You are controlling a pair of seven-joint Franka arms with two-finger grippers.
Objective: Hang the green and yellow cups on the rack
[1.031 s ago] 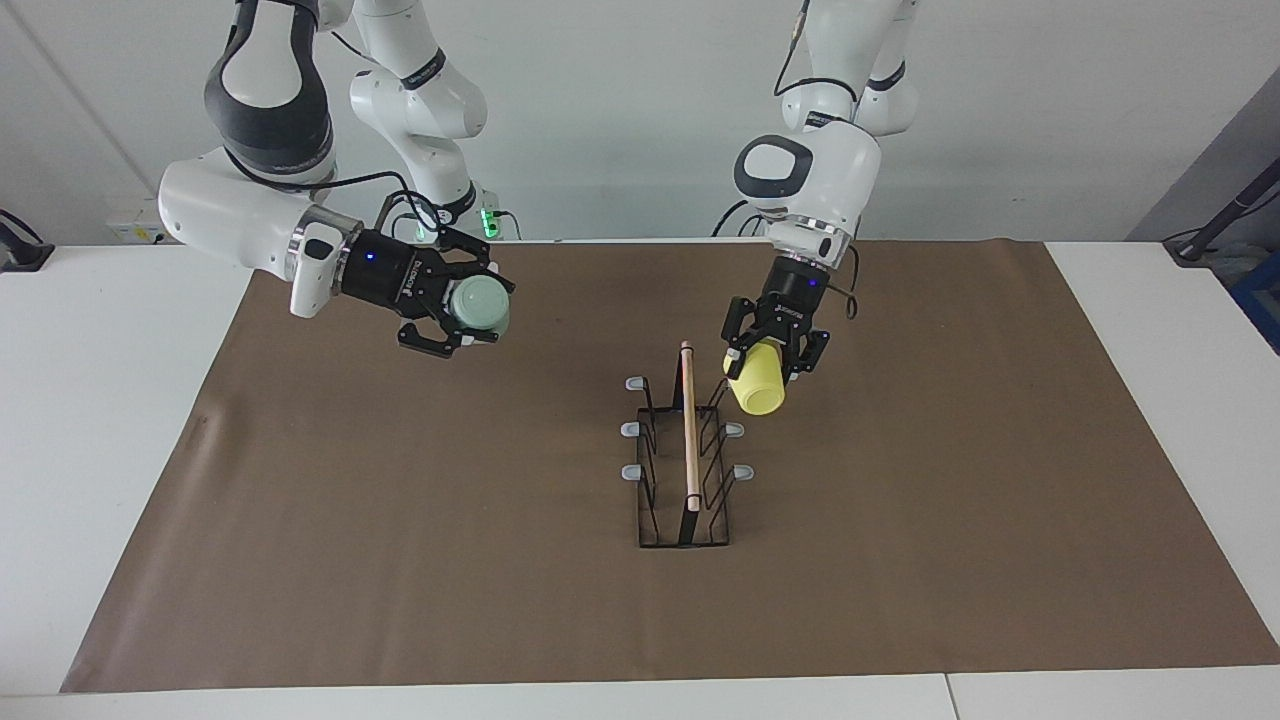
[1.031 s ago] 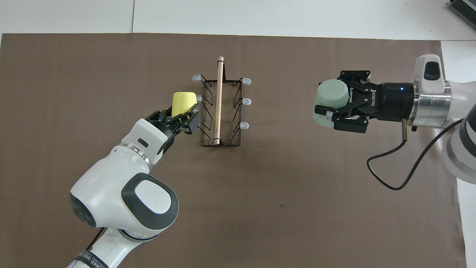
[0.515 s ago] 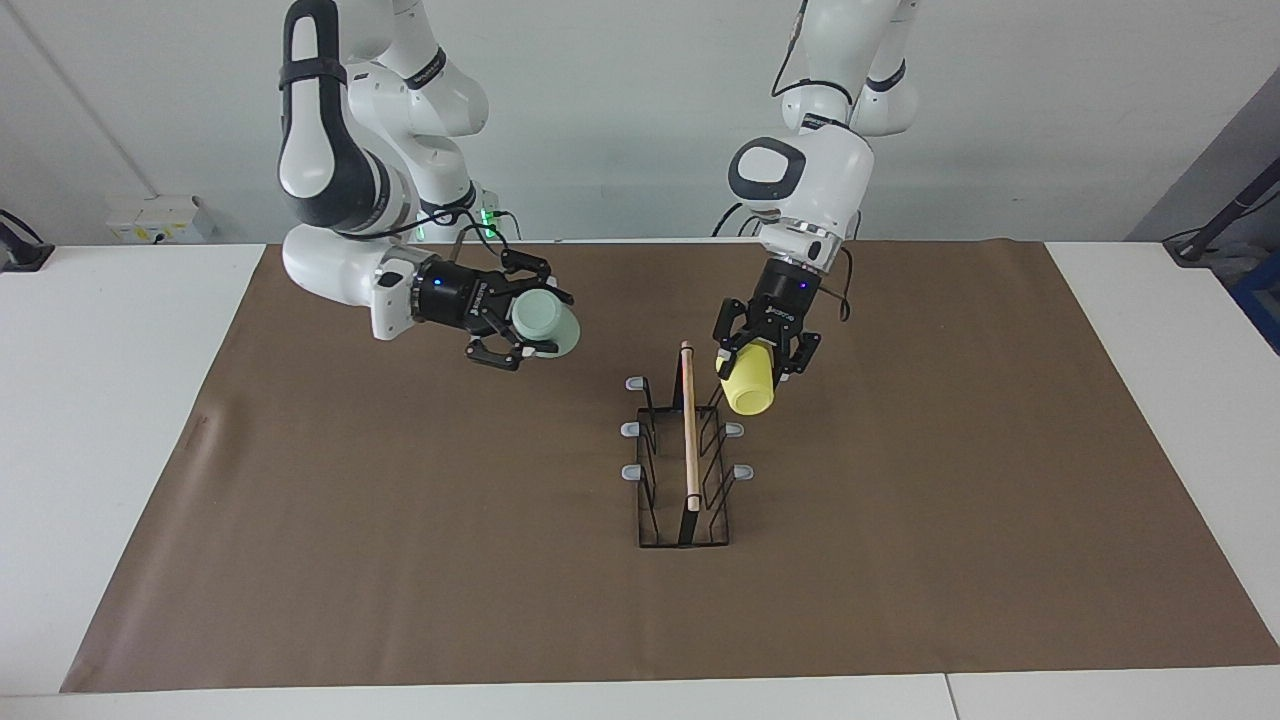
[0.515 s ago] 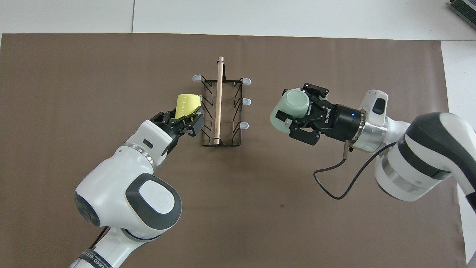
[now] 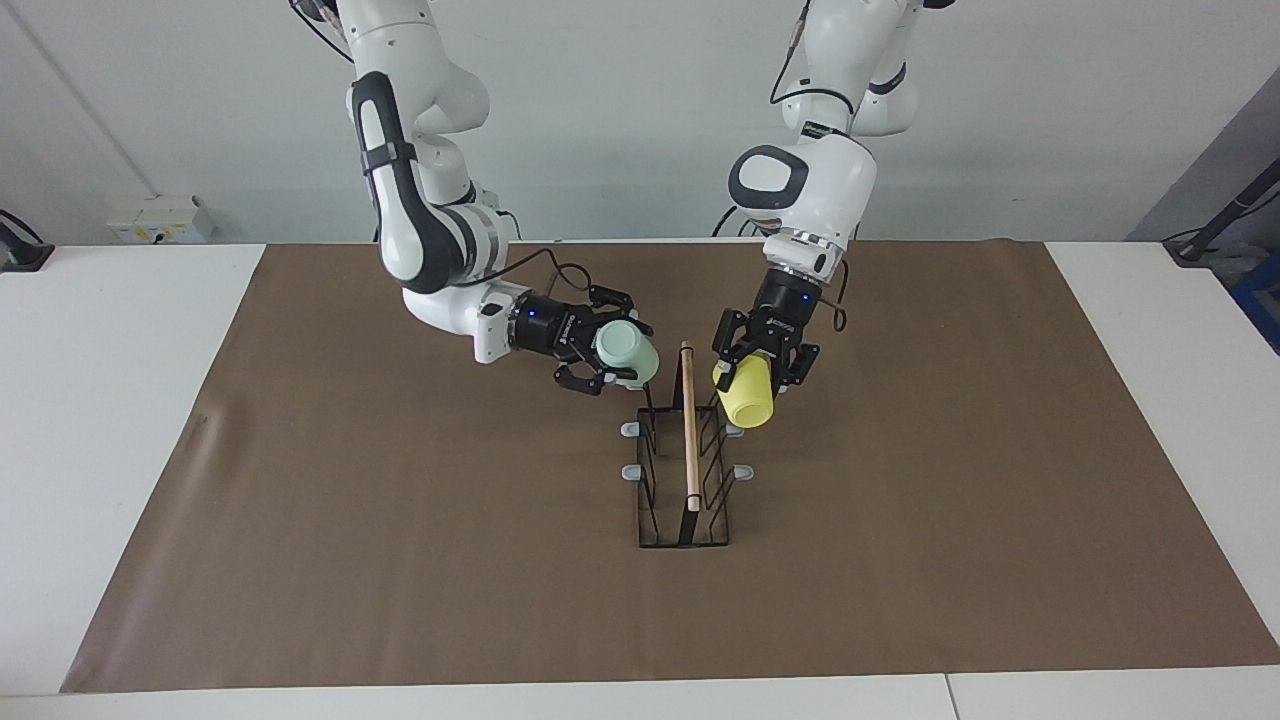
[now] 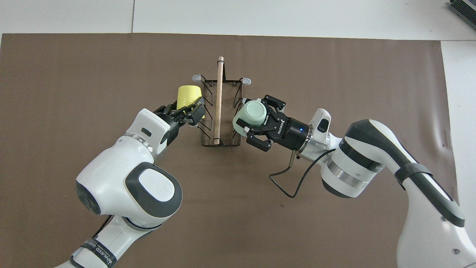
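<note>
The robot's right gripper needs to release the mint green cup on the rack's nearest peg (image 6: 241, 124), beside the near end of the wooden rod.
The black wire rack (image 5: 689, 440) (image 6: 218, 96) with its wooden rod stands mid-table. My left gripper (image 5: 757, 362) (image 6: 186, 111) is shut on the yellow cup (image 5: 745, 400) (image 6: 187, 96), which tilts mouth-down against the rack's side toward the left arm's end, over its prongs. My right gripper (image 5: 608, 347) (image 6: 256, 120) is shut on the mint green cup (image 5: 630, 350) (image 6: 251, 112), held tilted mouth-down just above the prongs on the rack's other side, at the end nearer the robots. I cannot tell whether the yellow cup touches a prong.
A brown paper mat (image 5: 400, 550) covers most of the white table (image 5: 100, 400). A black cable (image 6: 293, 186) loops below the right wrist. Both forearms lean in over the mat on either side of the rack.
The right arm swung the green cup in from the right arm's end of the table to the rack's side. The left gripper eased the yellow cup slightly lower and closer to the rack.
</note>
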